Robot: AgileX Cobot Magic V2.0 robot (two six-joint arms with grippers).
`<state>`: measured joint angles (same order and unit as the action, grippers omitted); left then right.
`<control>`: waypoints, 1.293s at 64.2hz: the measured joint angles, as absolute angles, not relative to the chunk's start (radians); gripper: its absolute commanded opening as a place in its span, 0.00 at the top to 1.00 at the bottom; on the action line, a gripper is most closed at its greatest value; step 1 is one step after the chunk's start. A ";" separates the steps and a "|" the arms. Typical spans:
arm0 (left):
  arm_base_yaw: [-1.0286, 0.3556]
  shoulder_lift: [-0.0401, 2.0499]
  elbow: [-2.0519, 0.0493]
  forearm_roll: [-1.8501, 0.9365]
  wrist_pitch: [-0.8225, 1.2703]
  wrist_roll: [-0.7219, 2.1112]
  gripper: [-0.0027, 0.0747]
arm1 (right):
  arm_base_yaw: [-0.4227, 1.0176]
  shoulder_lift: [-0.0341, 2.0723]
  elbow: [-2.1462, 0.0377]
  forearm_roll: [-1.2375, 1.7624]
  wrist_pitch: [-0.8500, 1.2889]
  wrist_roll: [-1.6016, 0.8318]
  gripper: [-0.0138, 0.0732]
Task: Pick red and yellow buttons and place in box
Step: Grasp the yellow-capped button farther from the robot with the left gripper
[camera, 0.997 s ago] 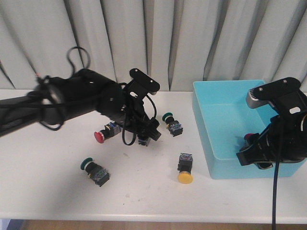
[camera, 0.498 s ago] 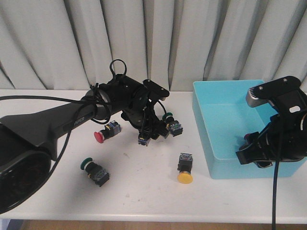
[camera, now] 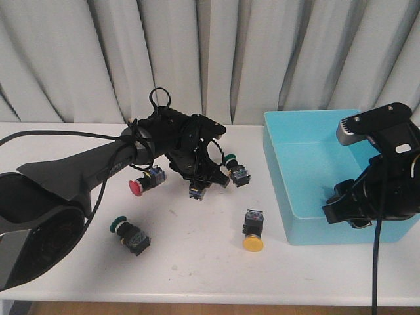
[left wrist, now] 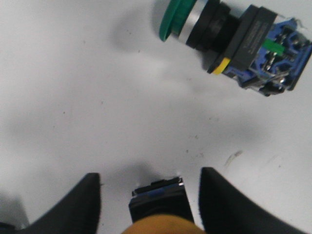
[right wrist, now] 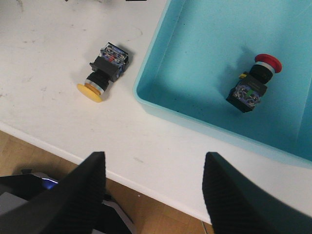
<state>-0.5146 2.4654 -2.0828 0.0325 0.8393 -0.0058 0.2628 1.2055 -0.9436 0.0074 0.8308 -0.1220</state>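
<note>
Next, my right gripper takes the black base (camera: 197, 193) of the yellow button from my left gripper's fingers.
My left gripper (camera: 201, 180) stands open low over the table, its fingers (left wrist: 83, 204) on either side of a yellow button (left wrist: 158, 212) with a gap on each side. That button (camera: 197, 191) lies at the table's centre. A red button (camera: 137, 188) lies to its left, and another yellow button (camera: 252, 241) (right wrist: 102, 73) lies near the box's front left corner. The turquoise box (camera: 328, 230) (right wrist: 204, 44) holds a red button (right wrist: 253, 80). My right gripper (camera: 342, 213) (right wrist: 155, 156) hangs open and empty over the box's front wall.
A green button (camera: 234, 168) (left wrist: 234, 36) lies just right of my left gripper. A second green button (camera: 128, 234) sits at the front left. Grey curtains hang behind the table. The table's front edge (right wrist: 58, 146) and the floor show below my right gripper.
My left arm has swung and its wrist has turned, while its gripper has stayed over the same yellow button at the centre. The right arm has hardly moved.
</note>
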 measured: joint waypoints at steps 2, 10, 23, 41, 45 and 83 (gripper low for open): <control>-0.515 2.464 -2.083 0.032 0.839 -0.006 0.60 | 0.263 1.206 -0.944 0.007 0.829 -0.122 0.36; -0.515 2.462 -2.085 0.032 0.849 -0.006 0.71 | 0.263 1.206 -0.944 0.007 0.828 -0.122 0.36; -0.515 2.405 -2.086 0.029 0.916 -0.007 0.80 | 0.263 1.206 -0.944 0.007 0.827 -0.122 0.36; -0.515 2.181 -2.075 0.028 1.029 -0.007 0.81 | 0.263 1.206 -0.944 0.007 0.825 -0.122 0.36; -0.515 2.124 -2.044 0.030 1.030 -0.007 0.81 | 0.263 1.206 -0.944 0.007 0.824 -0.122 0.36; -0.515 1.383 -1.153 0.048 0.678 0.054 0.81 | 0.263 1.206 -0.944 0.007 0.821 -0.122 0.36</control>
